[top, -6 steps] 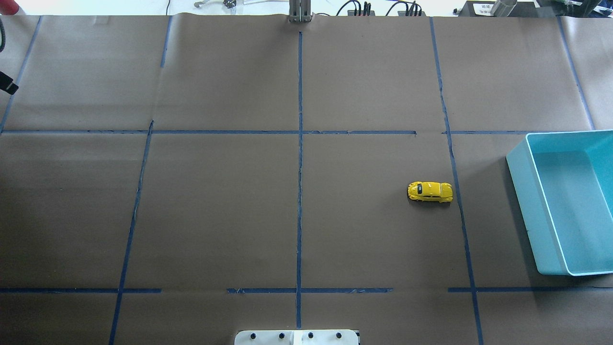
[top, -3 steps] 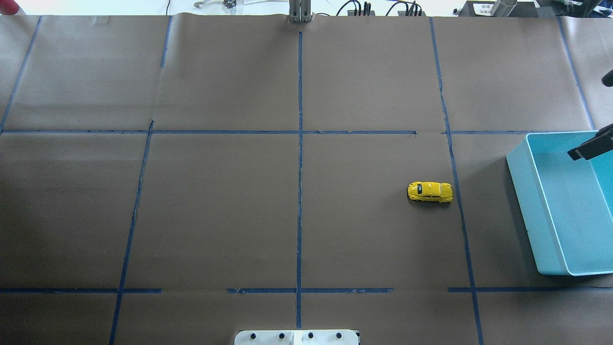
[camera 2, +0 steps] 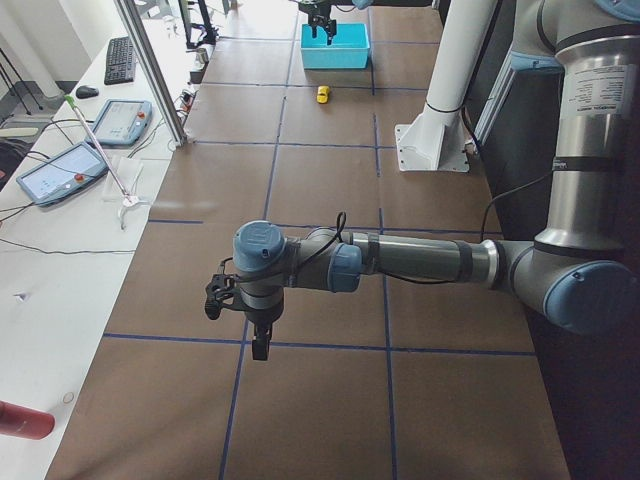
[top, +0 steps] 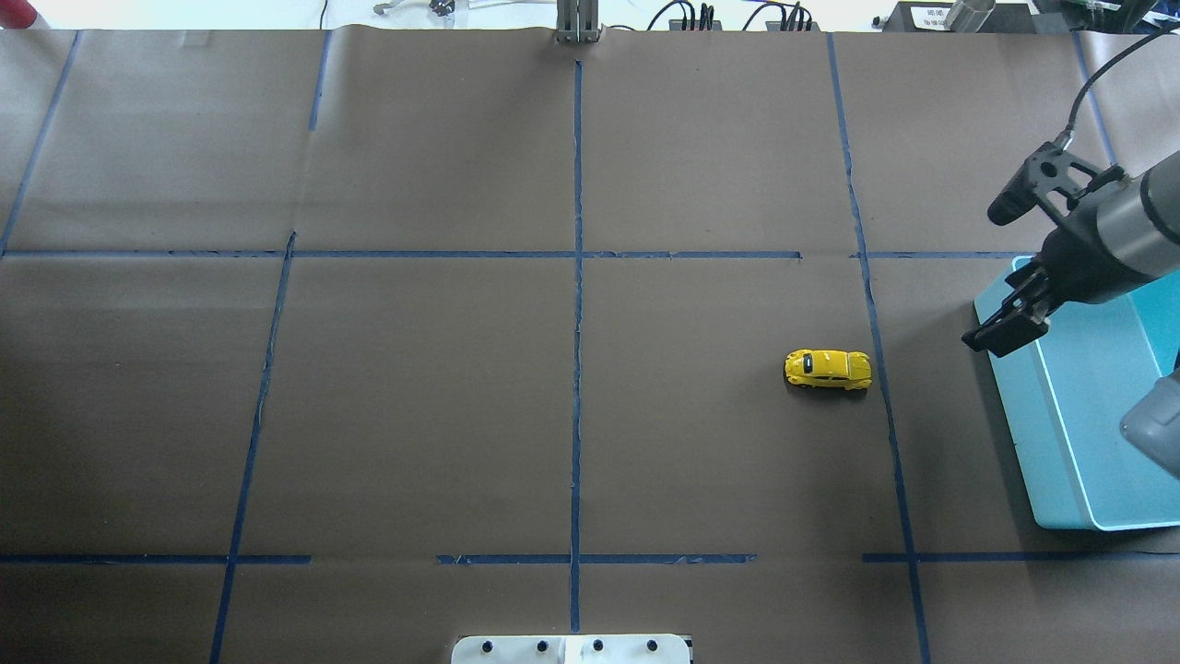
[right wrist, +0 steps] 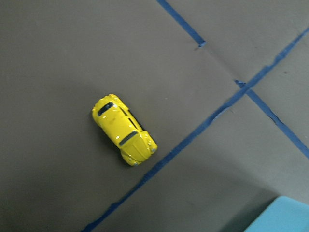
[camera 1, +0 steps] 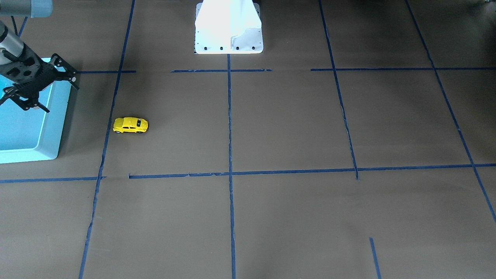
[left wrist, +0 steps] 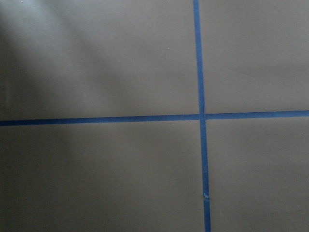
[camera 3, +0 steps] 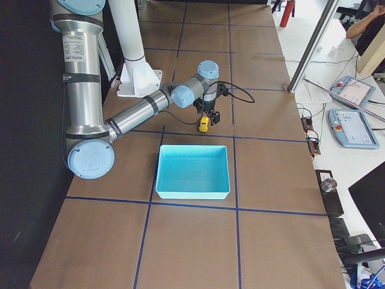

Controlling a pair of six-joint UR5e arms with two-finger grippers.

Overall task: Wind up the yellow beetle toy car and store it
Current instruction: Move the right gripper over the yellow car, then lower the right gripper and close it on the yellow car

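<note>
The robot's right gripper needs to next go to the yellow beetle toy car's sides [camera 1: 128, 128] [right wrist: 129, 117] and close there, across the doors below the car's roof.
The yellow beetle toy car [top: 828, 369] stands on its wheels on the brown paper, right of centre, beside a blue tape line. It also shows in the front view [camera 1: 130, 125], the right wrist view [right wrist: 124, 129] and both side views [camera 2: 323, 94] [camera 3: 204, 124]. My right gripper [top: 991, 337] hangs above the turquoise bin's far-left corner, right of the car and apart from it. In the front view it [camera 1: 61, 98] is open and empty. My left gripper [camera 2: 255, 330] shows only in the left side view, far from the car. I cannot tell if it is open.
The turquoise bin [top: 1011, 397] sits at the top view's right edge and looks empty [camera 3: 192, 191]. The white robot base [top: 572, 648] stands at the near middle edge. Blue tape lines cross the brown paper. The left wrist view shows only paper and tape.
My right arm has come in from the right edge and moved left over the bin's corner, closer to the car. The car has not moved.
</note>
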